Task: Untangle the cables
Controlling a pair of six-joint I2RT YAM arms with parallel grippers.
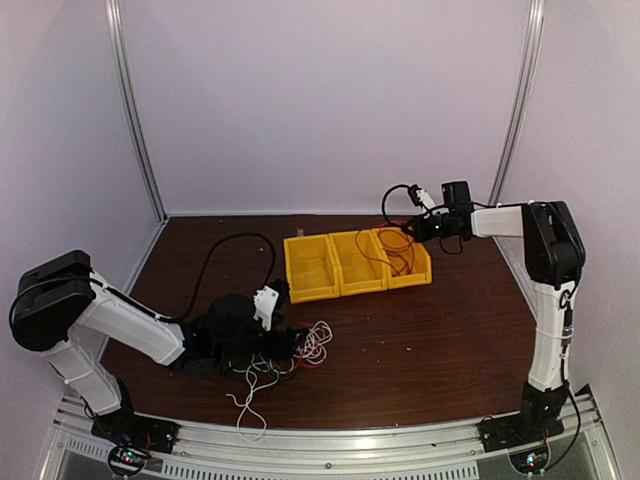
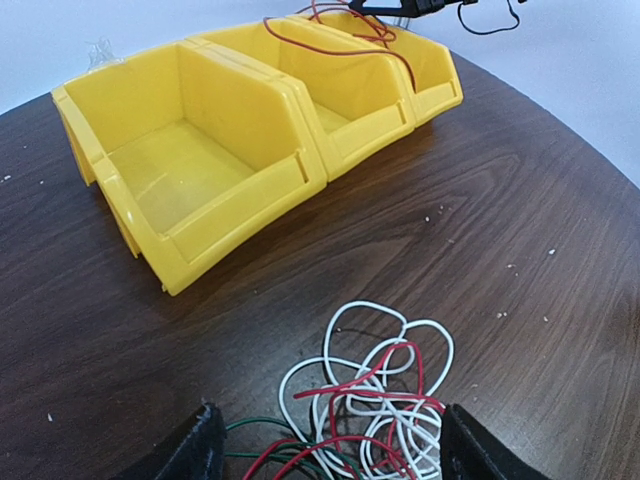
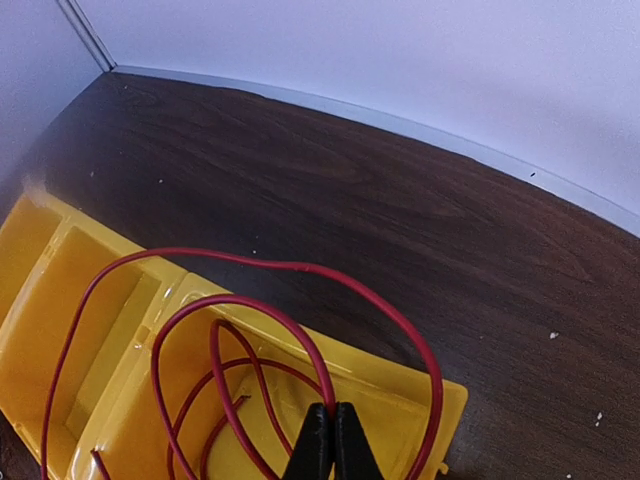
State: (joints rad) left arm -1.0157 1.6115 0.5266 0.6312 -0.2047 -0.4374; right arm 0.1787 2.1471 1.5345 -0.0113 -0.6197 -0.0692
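Note:
A loop of the red cable hangs over the middle bin, so the robot's right gripper needs to open, grab the red cable [image 1: 379, 261] near the divider and lift it clear.
A tangle of white, red and dark green cables [image 2: 385, 400] lies on the dark wooden table, near the front [image 1: 305, 348]. My left gripper [image 2: 335, 450] is open and low over the table. Its two black fingers [image 2: 200, 450] stand on either side of the tangle's near part, not pressing on it. My right gripper [image 3: 332, 412] is shut on a red cable [image 3: 300, 268], held above the rightmost yellow bin [image 3: 400, 395]. That cable hangs in loops into the bin, and one loop reaches over the middle bin [image 1: 395, 250]. In the top view the right gripper [image 1: 410, 232] is at the bins' far right corner.
Three joined yellow bins [image 1: 312, 292] stand in a row mid-table; the left one [image 2: 230, 215] holds nothing. A thick black arm cable [image 1: 215, 262] arcs over the table at the left. White walls enclose the table at the back and on both sides.

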